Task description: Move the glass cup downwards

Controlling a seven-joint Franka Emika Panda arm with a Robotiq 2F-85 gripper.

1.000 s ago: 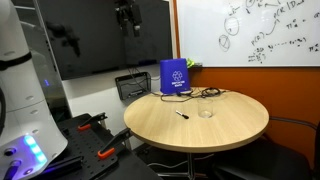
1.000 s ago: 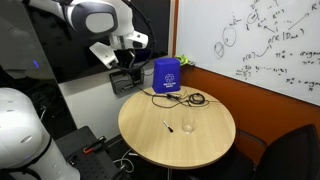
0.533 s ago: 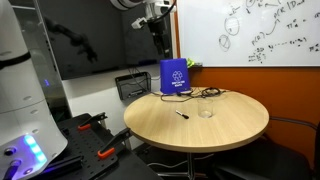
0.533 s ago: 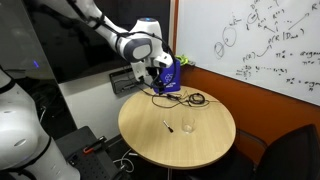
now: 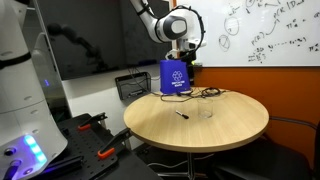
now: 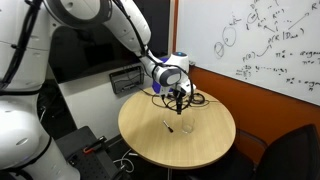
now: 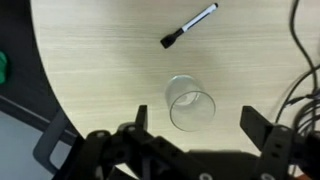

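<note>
My gripper is to head next for the glass cup's rim (image 5: 201,106) (image 7: 174,101), on the side that is toward the pen, and it will close on the rim there.
The glass cup (image 7: 190,103) is a small clear tumbler standing upright on the round wooden table (image 7: 90,60). It shows faintly in both exterior views (image 5: 205,112) (image 6: 187,127). My gripper (image 7: 197,125) is open and empty. It hangs above the table with the cup just beyond and between its two fingers, not touching it. The gripper also shows in both exterior views (image 5: 186,68) (image 6: 178,100). A thin black-capped white pen (image 7: 189,27) lies on the table beside the cup.
A blue box (image 5: 172,78) stands at the table's back edge with black cables (image 5: 208,93) beside it; the cables also show in the wrist view (image 7: 305,60). A whiteboard is on the wall behind. The table edge (image 7: 45,80) is near.
The arm has swung from high up beside the table across and down over it. The gripper now hangs above the cup. The cup and pen have not moved.
</note>
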